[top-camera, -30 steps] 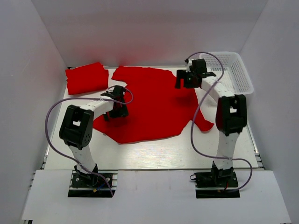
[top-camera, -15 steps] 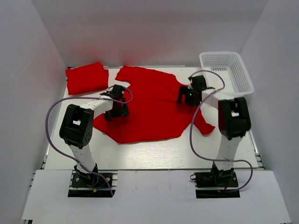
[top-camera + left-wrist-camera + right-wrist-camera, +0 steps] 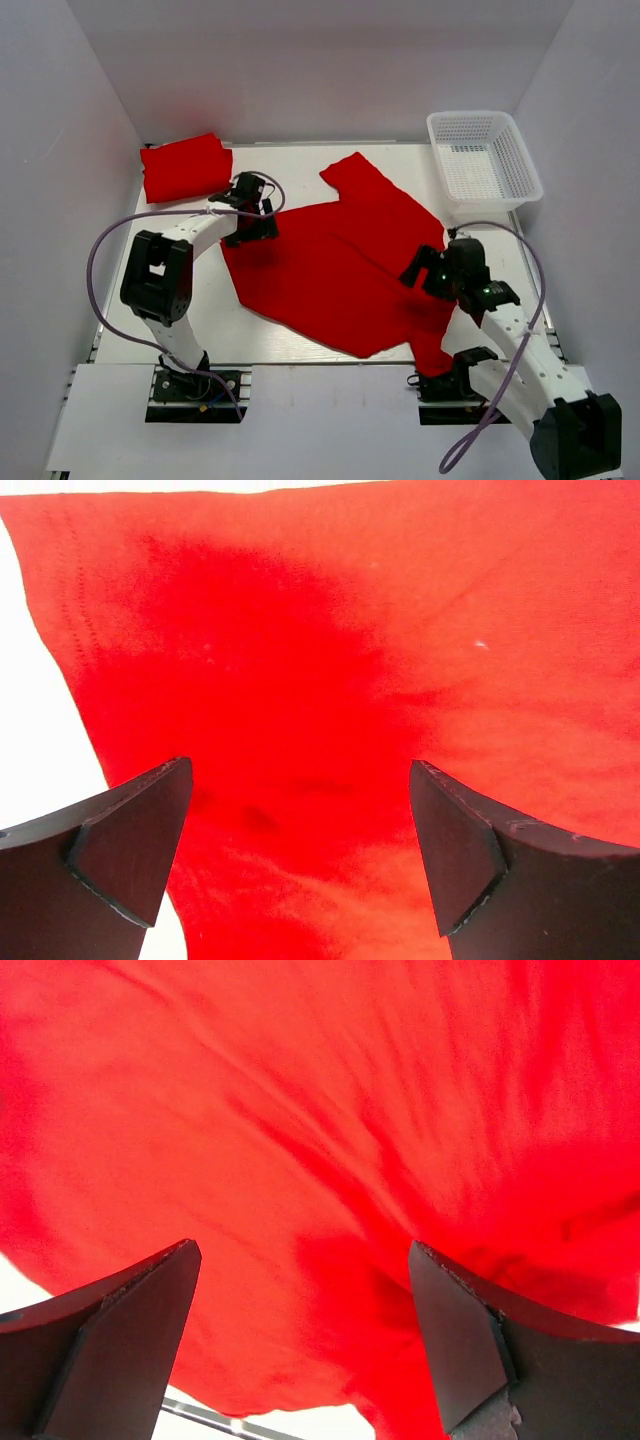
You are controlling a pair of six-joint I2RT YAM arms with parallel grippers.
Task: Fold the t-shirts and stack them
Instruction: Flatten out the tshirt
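The spread red t-shirt's back hem corner [image 3: 224, 240] [image 3: 22, 512], nearest the folded red t-shirt, is the next place my left gripper will go to and close on.
One red t-shirt [image 3: 330, 265] lies spread across the middle of the table, with a sleeve pointing to the back [image 3: 352, 172] and cloth hanging at the front right edge. A second red t-shirt [image 3: 185, 167] lies folded at the back left. My left gripper [image 3: 252, 228] is open over the spread shirt's back left corner; its wrist view shows red cloth [image 3: 330, 680] under the wide-apart jaws [image 3: 300, 865]. My right gripper [image 3: 418, 272] is open over the shirt's right side; its wrist view shows wrinkled red cloth [image 3: 330, 1130] between the jaws [image 3: 300, 1345].
A white mesh basket [image 3: 485, 160] stands at the back right corner. White walls close in the table on the left, back and right. The table's front edge [image 3: 200, 1418] shows just beyond the cloth in the right wrist view.
The spread shirt has shifted and turned toward the front right. My right arm swung from the back near the basket to the front right. My left gripper moved slightly toward the back.
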